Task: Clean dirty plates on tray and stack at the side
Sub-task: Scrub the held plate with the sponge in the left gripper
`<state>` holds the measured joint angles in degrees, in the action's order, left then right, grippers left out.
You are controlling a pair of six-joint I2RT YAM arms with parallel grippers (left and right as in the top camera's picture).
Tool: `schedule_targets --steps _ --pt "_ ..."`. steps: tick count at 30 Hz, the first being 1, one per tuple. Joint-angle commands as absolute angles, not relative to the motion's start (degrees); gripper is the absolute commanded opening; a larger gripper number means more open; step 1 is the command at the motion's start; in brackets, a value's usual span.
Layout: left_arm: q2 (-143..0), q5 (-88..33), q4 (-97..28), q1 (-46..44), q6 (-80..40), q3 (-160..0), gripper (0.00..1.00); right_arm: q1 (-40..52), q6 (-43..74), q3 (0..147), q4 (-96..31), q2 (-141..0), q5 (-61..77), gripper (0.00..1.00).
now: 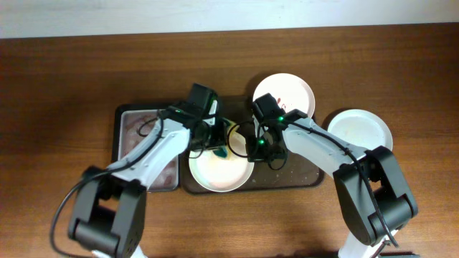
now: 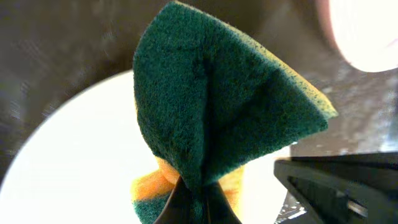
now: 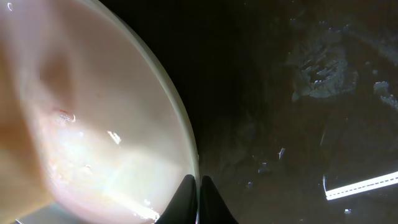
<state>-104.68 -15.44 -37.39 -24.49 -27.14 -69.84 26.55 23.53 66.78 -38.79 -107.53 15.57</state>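
My left gripper should drop the green and yellow sponge, now held over the plate's far side, in the grey metal tray [image 1: 165, 151], near the brown tray.
A pale plate [image 1: 219, 172] lies in the front left of the dark brown tray [image 1: 301, 173]. My left gripper [image 1: 214, 142] is shut on a green and yellow sponge [image 1: 231, 149] and holds it over the plate's far side. In the left wrist view the sponge [image 2: 217, 99] is folded between the fingers [image 2: 196, 202] above the plate [image 2: 74, 155]. My right gripper [image 1: 253, 152] is shut on the plate's right rim. The right wrist view shows its fingers [image 3: 198, 199] pinching the rim, with the plate [image 3: 93, 124] on the left and the wet tray floor [image 3: 298, 124] on the right.
A white plate [image 1: 284, 92] sits at the tray's far right corner; it also shows in the left wrist view [image 2: 367, 31]. Another white plate [image 1: 360, 130] lies on the table right of the tray. A narrower grey metal tray [image 1: 129, 136] adjoins the brown tray's left side.
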Motion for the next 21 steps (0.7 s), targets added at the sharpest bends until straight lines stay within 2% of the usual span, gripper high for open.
schedule_targets --steps 1,4,9,11,14,19,21 --pt "-109.0 -15.4 -38.2 -25.5 -30.4 -69.3 0.00 26.2 23.0 67.0 -38.8 -107.4 16.1 0.04" --pt "-110.7 -12.7 -39.1 -25.8 -30.4 -69.3 0.00 26.2 23.0 67.0 -38.8 -107.4 16.1 0.04" --pt "-110.9 5.0 -39.9 -25.3 -30.4 -69.9 0.00 26.2 23.0 67.0 -38.8 -107.4 16.1 0.04" --pt "-110.9 6.9 -40.2 -24.5 -30.4 -71.3 0.00 26.2 23.0 67.0 -38.8 -107.4 16.0 0.04" --pt "-110.6 2.9 -44.2 -23.0 -30.3 -76.2 0.00 26.2 23.0 67.0 -38.8 -107.4 15.8 0.04" --pt "-110.6 -15.4 -48.1 -23.0 -25.9 -80.8 0.00 26.2 23.0 67.0 -38.8 -107.4 15.9 0.04" --pt "-110.7 -15.8 -49.0 -24.1 -25.9 -80.2 0.00 26.2 23.0 67.0 -38.8 -107.4 15.9 0.04"
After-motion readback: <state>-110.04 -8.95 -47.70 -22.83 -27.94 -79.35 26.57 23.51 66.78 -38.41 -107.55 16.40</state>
